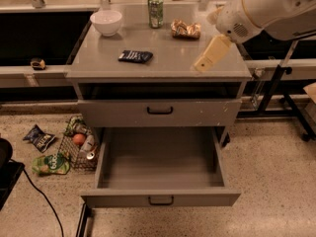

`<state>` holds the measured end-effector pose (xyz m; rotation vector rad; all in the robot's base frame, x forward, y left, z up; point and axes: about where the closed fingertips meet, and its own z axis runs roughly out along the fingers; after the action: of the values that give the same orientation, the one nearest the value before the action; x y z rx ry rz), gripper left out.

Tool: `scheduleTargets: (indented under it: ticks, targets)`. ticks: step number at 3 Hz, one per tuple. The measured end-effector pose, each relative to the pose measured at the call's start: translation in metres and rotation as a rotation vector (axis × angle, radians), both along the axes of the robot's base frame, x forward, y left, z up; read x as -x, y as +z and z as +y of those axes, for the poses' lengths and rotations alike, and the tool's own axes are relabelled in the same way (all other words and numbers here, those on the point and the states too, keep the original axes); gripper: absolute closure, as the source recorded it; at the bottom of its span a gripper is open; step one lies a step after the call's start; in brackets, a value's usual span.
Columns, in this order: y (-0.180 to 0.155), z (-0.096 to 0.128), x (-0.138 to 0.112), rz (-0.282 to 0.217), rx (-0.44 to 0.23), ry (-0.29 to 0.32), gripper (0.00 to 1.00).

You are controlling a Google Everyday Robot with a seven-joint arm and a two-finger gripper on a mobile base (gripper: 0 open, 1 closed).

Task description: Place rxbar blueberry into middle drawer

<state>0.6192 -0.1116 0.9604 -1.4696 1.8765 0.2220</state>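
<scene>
The robot's gripper should next move to the middle of the rxbar blueberry (138, 56) and close there, so the bar's end toward the white bowl stays sticking out.
The rxbar blueberry (135, 56), a small dark flat bar, lies on the grey counter top (163, 65), left of centre. The middle drawer (159, 167) is pulled out below, and its plain grey tray shows nothing inside. My gripper (210, 55), a cream finger hanging from the white arm (266, 9), hovers over the right part of the counter. It is well to the right of the bar and holds nothing that I can see.
A white bowl (106, 21), a green can (155, 11) and a golden-brown snack bag (185, 29) stand at the back of the counter. The taller-fronted drawer (159, 112) above is closed. On the floor at the left are a wire basket (79, 147) and chip bags (39, 138).
</scene>
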Motion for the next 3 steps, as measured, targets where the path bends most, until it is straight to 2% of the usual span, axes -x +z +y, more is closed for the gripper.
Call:
scheduleTargets:
  ticks: [1, 2, 3]
  targets:
    - [-0.019, 0.019, -0.06, -0.042, -0.096, 0.021, 0.0]
    - [-0.034, 0.039, -0.116, -0.064, -0.209, 0.012, 0.0]
    - [-0.044, 0.063, -0.149, -0.065, -0.29, -0.012, 0.0]
